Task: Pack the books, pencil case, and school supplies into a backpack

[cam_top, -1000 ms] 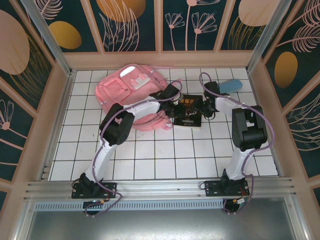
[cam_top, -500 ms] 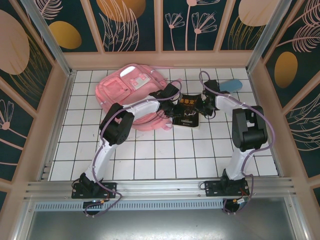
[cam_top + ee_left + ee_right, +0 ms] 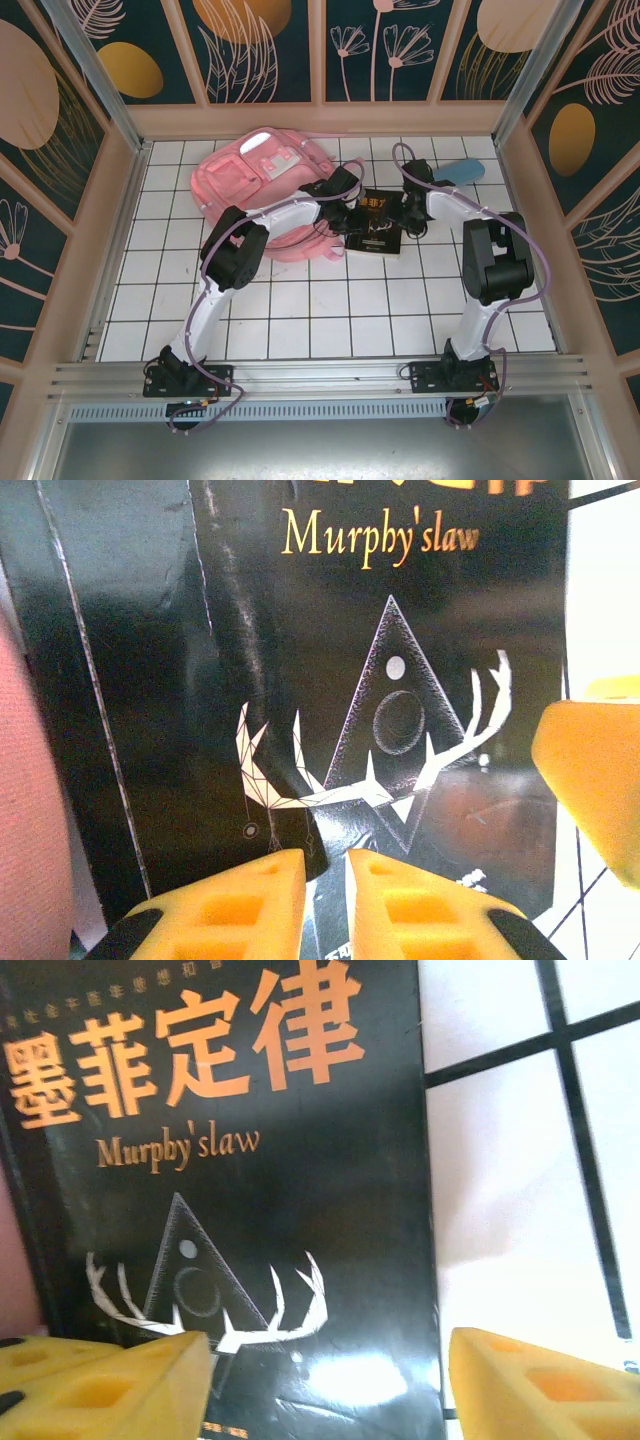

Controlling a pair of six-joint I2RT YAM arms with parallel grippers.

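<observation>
The robot's left fingers are nearly shut over the black book's glossy cover, so the right gripper should lift the book by its edge (image 3: 402, 239) farthest from the backpack.
A black book (image 3: 380, 226) with orange lettering and a white antler drawing lies on the tiles just right of the pink backpack (image 3: 255, 180). My left gripper (image 3: 352, 213) is at the book's left edge. In the left wrist view its jaws (image 3: 325, 858) are almost together over the glossy cover (image 3: 400, 660), a sliver of cover showing in the slit. My right gripper (image 3: 408, 212) is at the book's right edge. It stands open (image 3: 330, 1345), one finger over the cover (image 3: 250, 1220) and the other over white tile. The light blue pencil case (image 3: 463, 171) lies behind the right arm.
Wooden side walls (image 3: 120, 220) fence in the white tiled floor (image 3: 330, 300). The backpack's fabric (image 3: 25, 810) shows right beside the book's spine. A finger of the right gripper (image 3: 590, 780) shows at the right of the left wrist view.
The right gripper's jaws stayed part open and widened slightly beside the book. The book shifted slightly. The left arm has hardly moved.
</observation>
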